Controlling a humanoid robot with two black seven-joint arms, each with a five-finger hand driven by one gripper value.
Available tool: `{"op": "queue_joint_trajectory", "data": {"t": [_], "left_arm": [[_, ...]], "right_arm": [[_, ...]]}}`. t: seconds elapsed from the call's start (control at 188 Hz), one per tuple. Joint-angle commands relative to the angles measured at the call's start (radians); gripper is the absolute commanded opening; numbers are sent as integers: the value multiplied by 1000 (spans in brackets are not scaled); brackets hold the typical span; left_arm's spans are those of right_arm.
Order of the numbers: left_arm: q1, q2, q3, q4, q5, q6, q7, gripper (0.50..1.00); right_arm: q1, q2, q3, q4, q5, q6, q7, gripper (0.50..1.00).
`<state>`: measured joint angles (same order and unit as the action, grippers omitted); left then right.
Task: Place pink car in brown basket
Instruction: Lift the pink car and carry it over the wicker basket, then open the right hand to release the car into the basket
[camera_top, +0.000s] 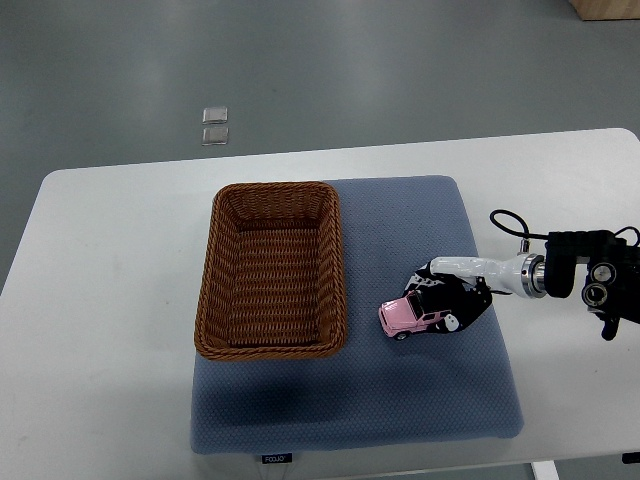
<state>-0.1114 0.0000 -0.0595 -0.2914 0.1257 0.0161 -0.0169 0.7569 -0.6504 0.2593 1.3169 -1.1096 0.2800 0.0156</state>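
Note:
Next, my right gripper lets go of the pink car near the middle of the brown basket's woven bottom (278, 260).
A small pink toy car (410, 317) sits on the blue mat (400, 400), just right of the brown wicker basket (272, 268). The basket is rectangular and holds nothing. My right hand (447, 297) reaches in from the right edge. Its black and white fingers wrap over the car's right side and roof. The car's wheels look to be touching the mat. The left arm does not show.
The mat lies on a white table (110, 300) with grey floor beyond its far edge. Two small clear squares (214, 127) lie on the floor. A black cable (510, 225) loops off the right wrist.

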Motion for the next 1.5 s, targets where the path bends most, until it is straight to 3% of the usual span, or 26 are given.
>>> {"op": "queue_joint_trajectory", "data": {"t": [0.0, 0.325, 0.539, 0.784, 0.912, 1.045, 1.211, 1.435, 1.445, 1.451, 1.456, 1.461, 1.493], "left_arm": [[-1, 0, 0, 0, 0, 1, 0, 1000], [1, 0, 0, 0, 0, 1, 0, 1000], [-1, 0, 0, 0, 0, -1, 0, 1000], [-1, 0, 0, 0, 0, -1, 0, 1000], [-1, 0, -2, 0, 0, -1, 0, 1000], [-1, 0, -2, 0, 0, -1, 0, 1000], [-1, 0, -2, 0, 0, -1, 0, 1000], [1, 0, -2, 0, 0, -1, 0, 1000], [1, 0, -2, 0, 0, 1, 0, 1000], [1, 0, -2, 0, 0, -1, 0, 1000], [1, 0, -2, 0, 0, -1, 0, 1000], [-1, 0, -2, 0, 0, 1, 0, 1000], [1, 0, -2, 0, 0, -1, 0, 1000]], "right_arm": [[13, -11, 9, -1, -9, 7, 3, 500], [160, -121, 35, 47, 23, 76, 6, 500], [337, -87, 29, 24, 108, 93, 3, 500], [484, 248, -81, -228, 106, 80, -2, 500], [489, 436, -104, -376, 102, 74, -2, 500], [476, 561, -121, -469, 94, 64, -2, 500], [443, 649, -167, -556, 88, 53, 3, 500], [394, 650, -175, -599, 83, -5, 6, 500], [392, 650, -175, -599, 83, -7, 7, 523], [391, 650, -173, -599, 83, -8, 7, 571], [390, 650, -173, -599, 83, -8, 7, 572], [389, 650, -173, -599, 83, -8, 7, 612], [383, 650, -173, -599, 83, -10, 7, 692]]}}
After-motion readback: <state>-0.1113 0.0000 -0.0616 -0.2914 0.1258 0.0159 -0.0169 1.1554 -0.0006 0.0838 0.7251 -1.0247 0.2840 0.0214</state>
